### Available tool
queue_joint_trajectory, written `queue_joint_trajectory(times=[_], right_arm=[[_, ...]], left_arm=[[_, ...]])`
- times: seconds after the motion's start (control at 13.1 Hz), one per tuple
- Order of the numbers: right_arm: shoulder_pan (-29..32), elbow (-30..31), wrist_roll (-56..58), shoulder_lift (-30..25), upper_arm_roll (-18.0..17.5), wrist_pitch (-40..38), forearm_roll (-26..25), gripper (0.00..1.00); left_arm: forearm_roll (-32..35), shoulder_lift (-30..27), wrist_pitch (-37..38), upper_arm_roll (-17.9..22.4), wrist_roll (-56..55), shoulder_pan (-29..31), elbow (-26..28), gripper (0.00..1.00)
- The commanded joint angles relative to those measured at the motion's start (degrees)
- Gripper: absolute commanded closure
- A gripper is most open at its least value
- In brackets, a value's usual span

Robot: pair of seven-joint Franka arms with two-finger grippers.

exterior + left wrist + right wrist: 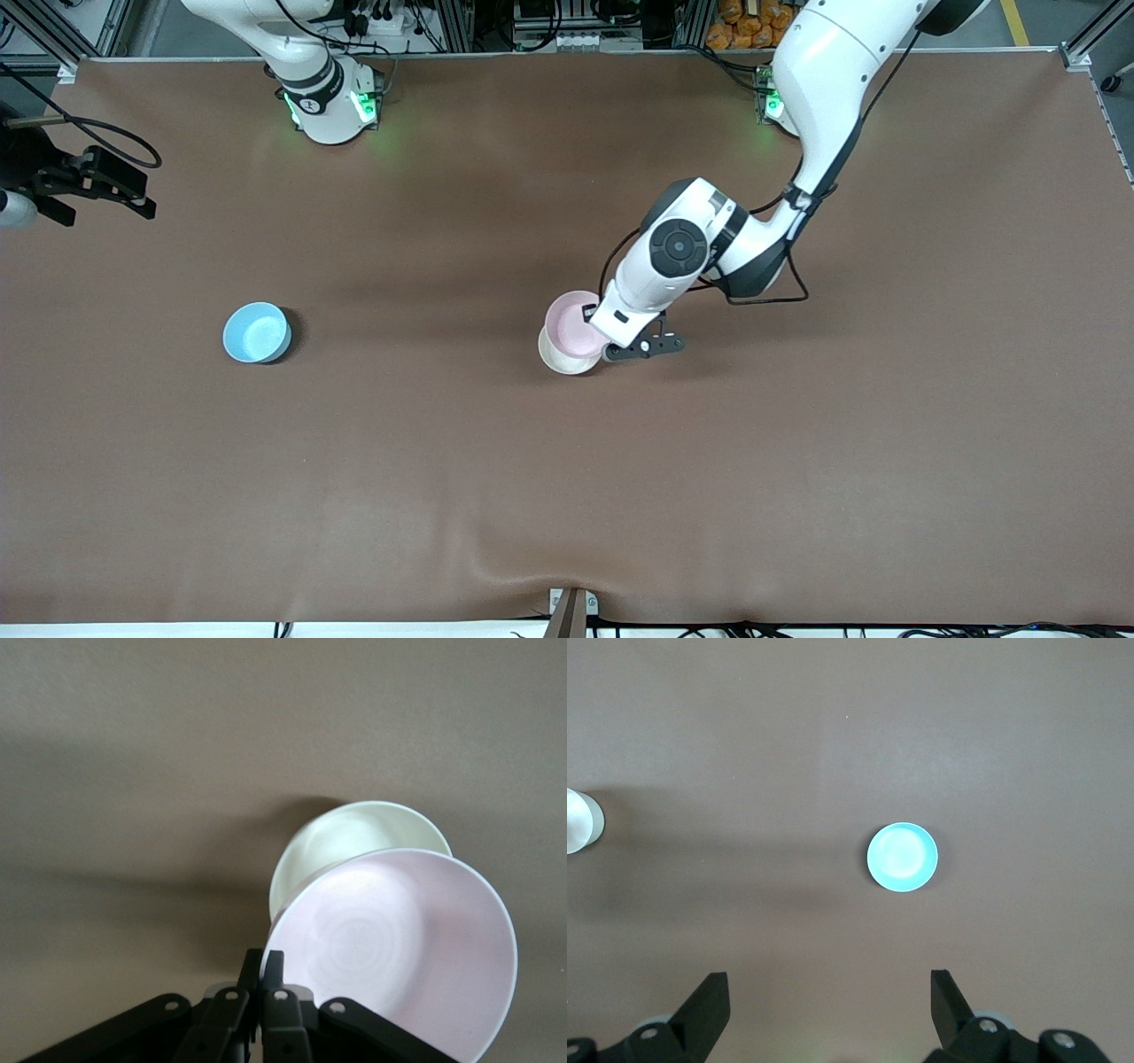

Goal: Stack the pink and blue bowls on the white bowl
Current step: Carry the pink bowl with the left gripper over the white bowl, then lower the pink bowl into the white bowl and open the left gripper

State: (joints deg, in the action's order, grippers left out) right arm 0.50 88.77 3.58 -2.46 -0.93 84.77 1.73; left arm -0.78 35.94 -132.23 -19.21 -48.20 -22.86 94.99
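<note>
The pale pink bowl will be released by my left gripper nested down inside the white bowl [573,340] [361,881] in the middle of the table. The pink bowl is now held just over it.
My left gripper [597,331] is shut on the rim of the pale pink bowl [570,319] and holds it just over the white bowl [561,360], which stands mid-table. In the left wrist view the fingers [274,967] pinch the pink bowl's [399,948] edge. It overlaps most of the white bowl [341,837], offset from it, and I cannot tell whether they touch. The sky-blue bowl [257,332] stands alone toward the right arm's end of the table. My right gripper [142,190] is open and empty, high over that end, with the blue bowl [902,857] under it.
The brown table mat [797,461] is bare around the bowls. A small bracket [571,611] sits at the table edge nearest the front camera. A pale bowl edge [578,821] shows at the border of the right wrist view.
</note>
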Motion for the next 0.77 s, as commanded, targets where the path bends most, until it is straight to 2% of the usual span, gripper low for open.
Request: queue_joint_trajectory(times=[0.0, 0.69], right_arm=[[0.5, -0.6, -0.8, 0.3, -0.4, -0.3, -0.1, 0.0], [0.5, -0.6, -0.9, 0.3, -0.4, -0.2, -0.1, 0.0]], left_arm=[[1.0, 1.5, -1.1, 0.8, -1.7, -1.1, -1.2, 1.0], [1.0, 4.5, -4.3, 0.8, -1.8, -1.5, -1.7, 1.0]])
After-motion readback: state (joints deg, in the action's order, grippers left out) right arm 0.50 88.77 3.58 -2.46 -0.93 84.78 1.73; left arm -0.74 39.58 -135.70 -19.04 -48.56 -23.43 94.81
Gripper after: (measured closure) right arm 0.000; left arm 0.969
